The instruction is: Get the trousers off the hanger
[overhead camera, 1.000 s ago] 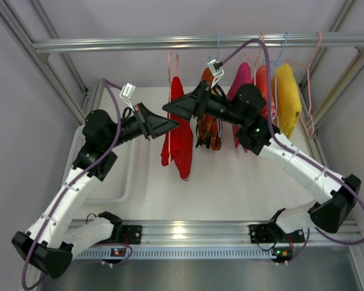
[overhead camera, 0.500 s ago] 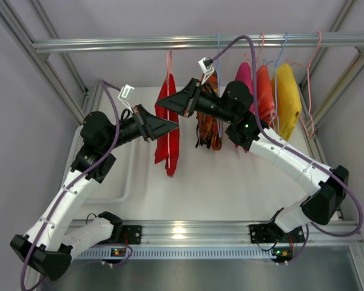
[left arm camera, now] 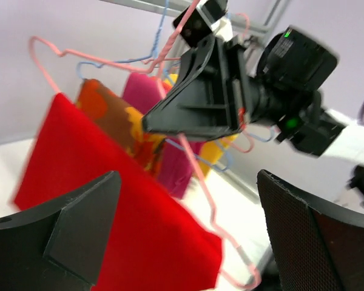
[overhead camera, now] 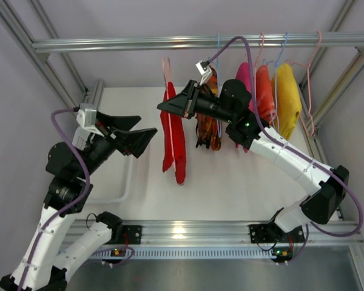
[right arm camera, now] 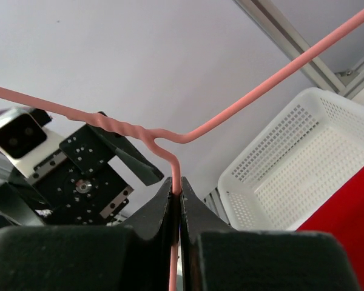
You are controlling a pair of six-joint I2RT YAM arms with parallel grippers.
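Observation:
My left gripper should grab the red trousers at the middle of their side (overhead camera: 166,140) (left arm camera: 136,224) that faces the white mesh basket, below the fold over the hanger.
The plain red trousers (overhead camera: 173,136) hang folded over a pink wire hanger (overhead camera: 167,65). My right gripper (overhead camera: 162,108) is shut on the hanger's neck just below the twist (right arm camera: 177,176), with the red cloth (right arm camera: 352,236) low at the right. My left gripper (overhead camera: 142,130) is open, to the left of the red trousers and apart from them. In the left wrist view the red trousers (left arm camera: 151,230) and the hanger's lower wire (left arm camera: 215,206) lie between its wide fingers (left arm camera: 79,224). The orange patterned trousers (overhead camera: 208,127) hang behind my right gripper, partly hidden.
A white mesh basket (overhead camera: 126,182) sits on the table at the left, also in the right wrist view (right arm camera: 291,163). Magenta (overhead camera: 242,76), orange (overhead camera: 262,85) and yellow (overhead camera: 286,97) garments hang at the right from the metal rail (overhead camera: 139,43).
My left gripper has opened and drawn back to the left, off the red trousers. My right gripper has closed on the pink hanger's neck. The red trousers have swung slightly.

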